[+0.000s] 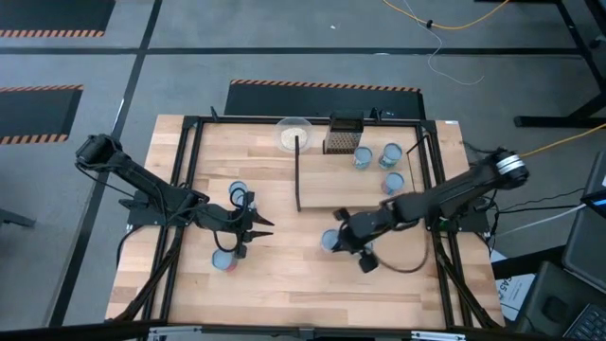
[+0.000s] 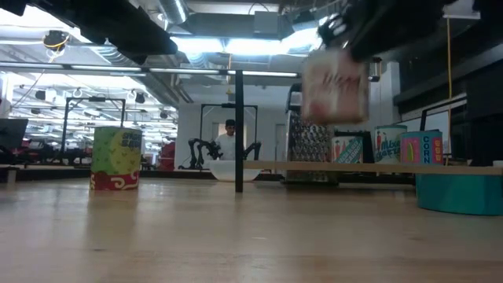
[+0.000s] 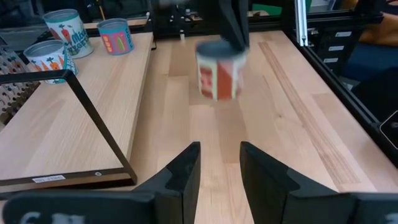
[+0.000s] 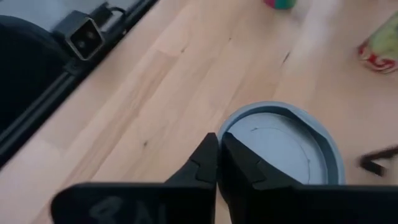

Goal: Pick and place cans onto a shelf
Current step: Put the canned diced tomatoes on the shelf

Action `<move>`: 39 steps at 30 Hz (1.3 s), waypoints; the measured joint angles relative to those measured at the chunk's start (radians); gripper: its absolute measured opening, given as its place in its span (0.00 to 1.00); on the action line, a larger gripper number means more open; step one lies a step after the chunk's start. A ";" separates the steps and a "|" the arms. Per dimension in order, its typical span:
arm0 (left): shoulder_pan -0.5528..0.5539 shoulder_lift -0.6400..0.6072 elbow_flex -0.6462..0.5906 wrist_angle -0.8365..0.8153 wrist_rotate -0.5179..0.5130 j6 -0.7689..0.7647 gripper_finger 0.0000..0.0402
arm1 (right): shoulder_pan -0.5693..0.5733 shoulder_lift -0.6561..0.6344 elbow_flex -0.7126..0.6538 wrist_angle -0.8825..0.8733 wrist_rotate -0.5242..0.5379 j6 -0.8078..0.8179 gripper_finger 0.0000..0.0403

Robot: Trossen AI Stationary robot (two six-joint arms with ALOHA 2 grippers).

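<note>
My right gripper is going to release the can on the shelf point(image 1: 361, 188), just in front of the can nearest the grater-like box.
My right gripper point(image 1: 339, 239) is shut on a can with a pale blue-silver top point(image 4: 280, 149) and a reddish label point(image 3: 219, 71), held above the table in the low view point(image 2: 335, 86). My left gripper point(image 3: 217, 168) is open and empty over the table's left half point(image 1: 263, 227), its fingers pointing toward the held can. Two more cans point(image 1: 237, 192) point(image 1: 223, 260) stand on the table near it. Three cans point(image 1: 362, 156) point(image 1: 390, 153) point(image 1: 394, 182) stand on the shelf point(image 1: 350, 189), a pale board with a black bar point(image 1: 298, 175) on its left edge. My right gripper pinches the can's top rim point(image 4: 225, 134) between its two fingers, at one side of the round top. The fingers come from above, slanting down. The can hangs upright below them, lifted clear of the table.
A whitish bowl point(image 1: 294, 133) and a dark grater-like box point(image 1: 343, 137) stand at the shelf's far edge. A green can point(image 2: 116, 157) and a teal can point(image 2: 460, 192) show in the low view. A person point(image 2: 229, 141) stands in the room behind.
</note>
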 joint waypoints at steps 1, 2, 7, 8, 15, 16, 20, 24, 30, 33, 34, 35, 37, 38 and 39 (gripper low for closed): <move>0.000 0.000 0.000 0.000 0.000 0.000 0.26 | 0.000 -0.035 0.000 -0.028 0.003 -0.006 0.03; 0.000 0.000 0.000 0.000 0.000 0.000 0.26 | 0.000 -0.066 0.000 -0.057 0.008 -0.019 0.03; 0.000 0.000 0.000 0.001 0.001 0.000 0.26 | -0.019 -0.235 0.002 -0.214 0.108 -0.052 0.04; 0.000 0.000 0.000 0.002 0.001 0.000 0.26 | -0.027 -0.262 0.002 -0.250 0.129 -0.052 0.04; 0.000 0.000 0.000 0.003 0.002 0.000 0.26 | -0.115 -0.409 0.002 -0.411 0.158 -0.105 0.04; 0.000 0.000 0.000 0.003 0.002 0.000 0.26 | -0.133 -0.422 0.002 -0.427 0.158 -0.113 0.04; 0.000 0.000 0.000 0.003 0.002 0.000 0.26 | -0.206 -0.445 0.002 -0.497 0.159 -0.151 0.04; 0.000 0.000 0.000 0.003 0.002 0.001 0.26 | -0.275 -0.447 -0.020 -0.507 0.159 -0.160 0.04; 0.000 0.000 0.000 0.003 0.002 0.001 0.26 | -0.361 -0.447 -0.123 -0.503 0.156 -0.165 0.05; 0.000 0.000 0.000 0.003 0.002 0.001 0.26 | -0.396 -0.446 -0.171 -0.459 0.118 -0.182 0.05; 0.000 0.000 0.000 0.003 0.002 0.001 0.26 | -0.407 -0.446 -0.182 -0.446 0.100 -0.189 0.05; 0.000 0.000 0.000 0.003 0.002 0.001 0.26 | -0.417 -0.447 -0.191 -0.429 0.086 -0.198 0.05; 0.000 0.000 0.000 0.003 0.002 0.001 0.26 | -0.436 -0.447 -0.210 -0.391 0.058 -0.214 0.05; 0.000 0.000 0.000 0.003 0.002 0.001 0.26 | -0.446 -0.447 -0.217 -0.379 0.047 -0.219 0.05; 0.000 0.000 0.000 0.003 0.002 0.001 0.26 | -0.455 -0.447 -0.224 -0.365 0.042 -0.221 0.05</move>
